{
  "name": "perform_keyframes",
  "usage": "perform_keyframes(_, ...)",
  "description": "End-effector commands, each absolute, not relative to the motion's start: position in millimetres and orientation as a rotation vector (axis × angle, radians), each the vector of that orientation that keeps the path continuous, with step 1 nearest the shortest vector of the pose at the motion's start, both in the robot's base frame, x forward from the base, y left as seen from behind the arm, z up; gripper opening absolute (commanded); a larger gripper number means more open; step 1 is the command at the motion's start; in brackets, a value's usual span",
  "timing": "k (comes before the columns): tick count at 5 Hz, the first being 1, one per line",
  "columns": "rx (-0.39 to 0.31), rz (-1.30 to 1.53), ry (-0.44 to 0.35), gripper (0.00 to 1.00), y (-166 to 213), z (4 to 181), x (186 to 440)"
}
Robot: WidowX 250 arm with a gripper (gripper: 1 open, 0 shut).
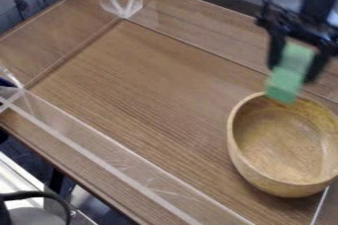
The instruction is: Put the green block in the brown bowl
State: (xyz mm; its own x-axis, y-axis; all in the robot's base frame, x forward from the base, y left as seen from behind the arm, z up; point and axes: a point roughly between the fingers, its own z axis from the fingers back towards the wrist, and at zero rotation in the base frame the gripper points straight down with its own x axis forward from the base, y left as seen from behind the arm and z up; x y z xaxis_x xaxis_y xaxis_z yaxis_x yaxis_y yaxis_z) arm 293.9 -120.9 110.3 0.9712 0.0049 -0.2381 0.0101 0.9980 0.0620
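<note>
The robot's gripper will release the green block on the middle of the brown bowl's wooden bottom (288, 146).
The green block (290, 77) hangs in the air, held between the black fingers of my gripper (297, 53), which is shut on it. It sits just above the far rim of the brown bowl (283, 141), a round wooden bowl at the right of the table with a hollow that shows nothing inside. The gripper and block are blurred by motion. The arm rises out of the top right corner of the view.
A wooden tabletop (132, 91) is fenced by low clear plastic walls (79, 130). A clear bracket (123, 2) stands at the far left corner. Dark cables show below the table's front edge at the bottom left.
</note>
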Motion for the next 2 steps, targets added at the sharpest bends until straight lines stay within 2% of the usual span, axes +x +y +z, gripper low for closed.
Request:
perform_keyframes(1,0.043,-0.005,0.182,0.00,-142,113.5,304)
perform_keyframes(2,0.045,-0.005,0.235,0.00,-148,85.3,301)
